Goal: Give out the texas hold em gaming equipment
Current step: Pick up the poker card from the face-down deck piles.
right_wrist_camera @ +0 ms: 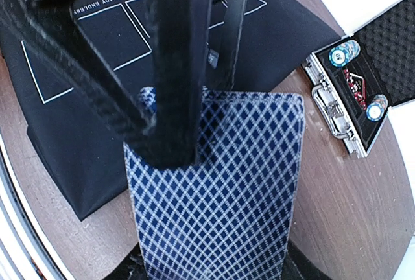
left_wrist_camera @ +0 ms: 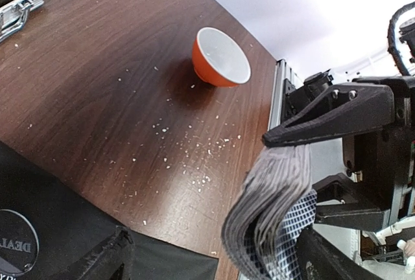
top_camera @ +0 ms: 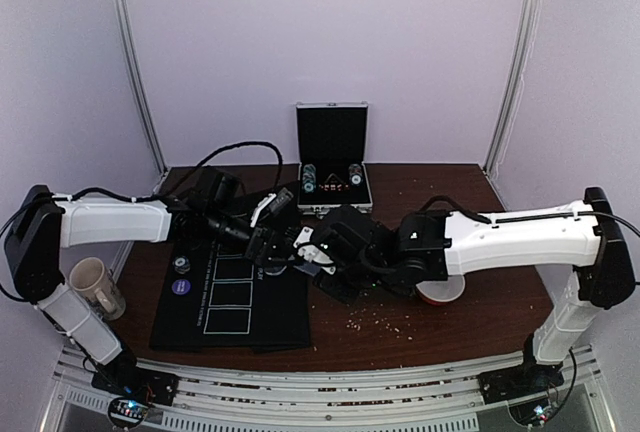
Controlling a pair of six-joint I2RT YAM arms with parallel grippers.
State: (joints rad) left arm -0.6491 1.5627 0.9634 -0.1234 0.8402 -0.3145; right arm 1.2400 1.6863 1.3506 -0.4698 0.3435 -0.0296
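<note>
The bowed deck bends under my right gripper's squeeze, so my right gripper should open and retake the deck's sides (right_wrist_camera: 290, 218) while my left gripper steadies it.
A deck of playing cards (right_wrist_camera: 220, 196) with blue diamond-patterned backs stands on edge between the fingers of my right gripper (right_wrist_camera: 214, 268), which is shut on it. In the left wrist view the deck (left_wrist_camera: 269, 212) is bowed and its edges show. My left gripper (left_wrist_camera: 217, 257) is open, with its jaws wide apart and one finger (right_wrist_camera: 172, 66) lying across the deck's back. The two grippers meet over the black mat's (top_camera: 235, 312) right edge: left gripper (top_camera: 272, 244), right gripper (top_camera: 318, 254). A round purple button (top_camera: 181, 287) and a chip (top_camera: 182, 265) lie on the mat's left side, and the dealer button lies near its right edge.
An open metal case (top_camera: 332, 134) with stacks of chips (top_camera: 310, 180) stands at the back centre. A white bowl with a red outside (top_camera: 441, 293) sits under the right arm. A beige mug (top_camera: 97, 285) stands at the left. Crumbs (top_camera: 375, 322) are scattered on the wood.
</note>
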